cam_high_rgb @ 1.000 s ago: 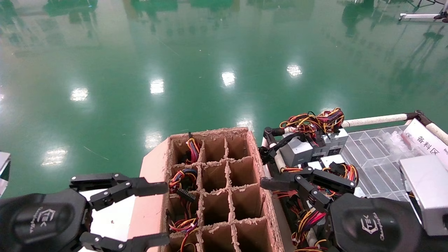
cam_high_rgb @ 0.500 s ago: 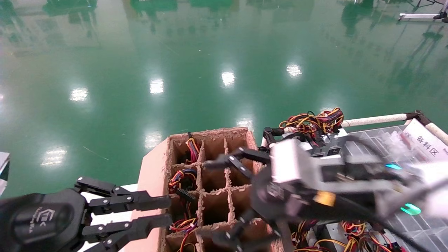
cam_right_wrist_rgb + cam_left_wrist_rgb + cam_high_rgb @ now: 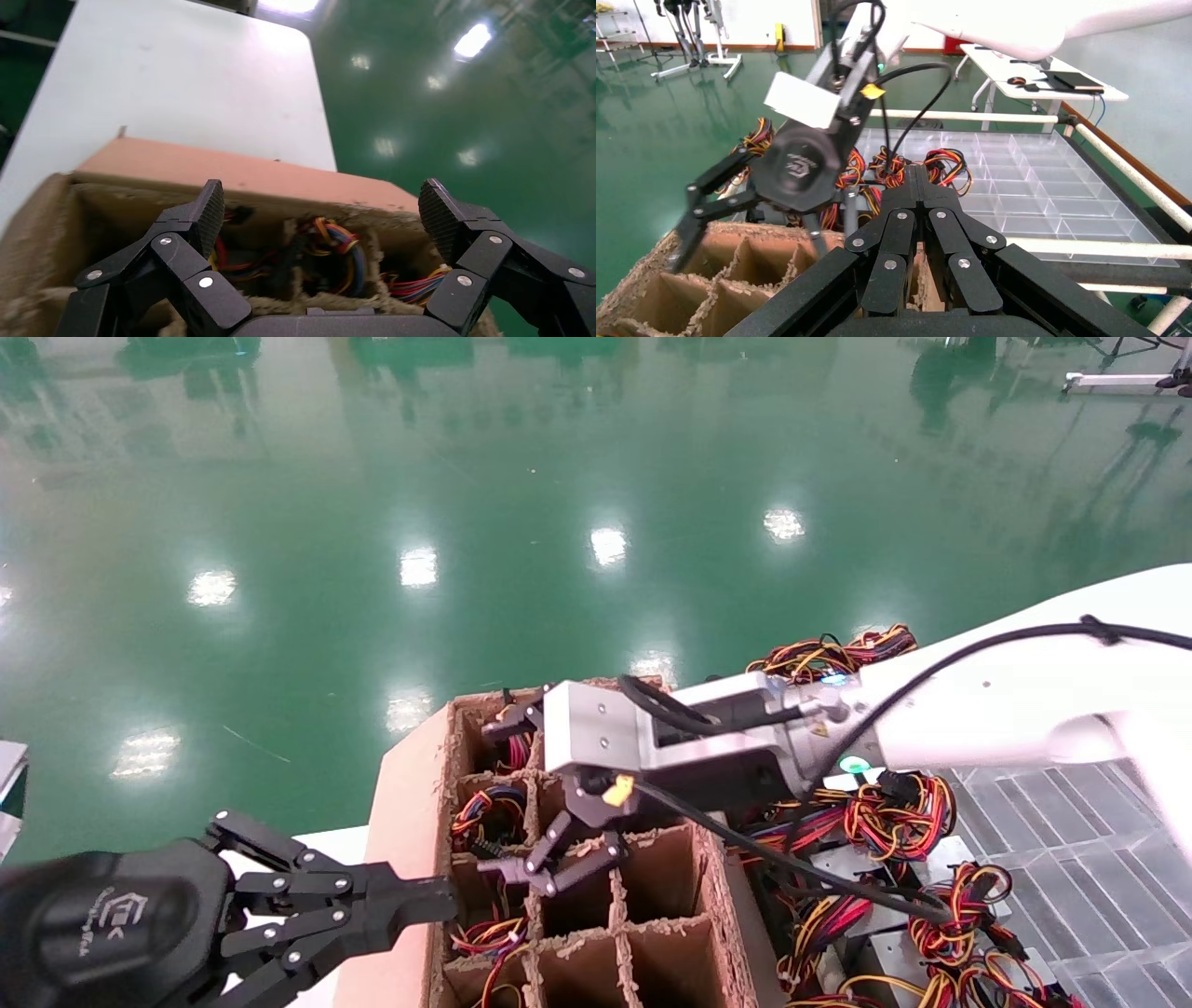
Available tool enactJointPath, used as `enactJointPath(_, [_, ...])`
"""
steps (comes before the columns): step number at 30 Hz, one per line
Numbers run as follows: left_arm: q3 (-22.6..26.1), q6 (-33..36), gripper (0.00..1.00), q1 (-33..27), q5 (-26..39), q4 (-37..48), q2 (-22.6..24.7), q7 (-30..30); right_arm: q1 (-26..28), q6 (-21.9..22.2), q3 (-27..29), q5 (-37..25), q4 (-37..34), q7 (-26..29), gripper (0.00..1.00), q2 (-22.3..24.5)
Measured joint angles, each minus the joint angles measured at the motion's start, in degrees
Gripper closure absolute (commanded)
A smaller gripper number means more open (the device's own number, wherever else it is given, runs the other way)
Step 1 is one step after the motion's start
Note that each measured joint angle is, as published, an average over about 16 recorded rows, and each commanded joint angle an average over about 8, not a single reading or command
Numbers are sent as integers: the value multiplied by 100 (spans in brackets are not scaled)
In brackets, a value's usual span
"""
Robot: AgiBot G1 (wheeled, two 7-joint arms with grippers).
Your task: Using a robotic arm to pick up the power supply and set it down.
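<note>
Next, I close my right gripper on the loop of coloured wires [image 3: 506,795] [image 3: 357,261] of the power supply in the cell next to the carton's far corner cell.
My right gripper [image 3: 500,798] hangs open and empty over the left column of a divided cardboard carton [image 3: 708,887], on its white robotic arm [image 3: 1006,710]. In the right wrist view its fingers [image 3: 211,210] straddle a cell holding a loop of coloured wires [image 3: 334,246]. That loop belongs to a power supply [image 3: 486,806] whose metal body is hidden in the cell. More power supplies with wire bundles [image 3: 896,814] lie to the right of the carton. My left gripper [image 3: 449,900] is shut and empty at the carton's left wall. Its closed tips [image 3: 916,172] point across the carton toward the right gripper [image 3: 747,203].
The carton's middle and right columns [image 3: 656,873] look unfilled; more cells in the left column hold wires [image 3: 491,938]. A clear compartment tray [image 3: 1071,822] sits at the right on a frame of white rails [image 3: 961,116]. A white table [image 3: 176,84] lies beyond the carton, on green floor [image 3: 559,477].
The right arm swung left from the heap of power supplies to above the carton's left cells, its jaws staying open. My left gripper went from open to shut.
</note>
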Motion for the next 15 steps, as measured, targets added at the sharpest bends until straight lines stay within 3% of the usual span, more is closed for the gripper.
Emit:
enactJointPath(3, [0, 0, 98, 0, 0, 0, 0, 0, 196, 55, -102, -192, -402, -273, 0, -209])
enactJointPath(5, [0, 0, 87, 0, 0, 0, 0, 0, 315, 87, -172, -312, -656, -452, 0, -347])
enactJointPath(11, [0, 0, 16, 0, 0, 0, 0, 0, 637, 205, -467, -688, -1234, -937, 0, -718])
enactJointPath(13, [0, 0, 2, 0, 0, 0, 0, 0, 729, 274, -599, -800, -1349, -1050, 0, -825])
enactJointPath(15, [0, 0, 0, 0, 0, 0, 0, 0, 803, 367, -741, -886, -1425, -1125, 0, -917])
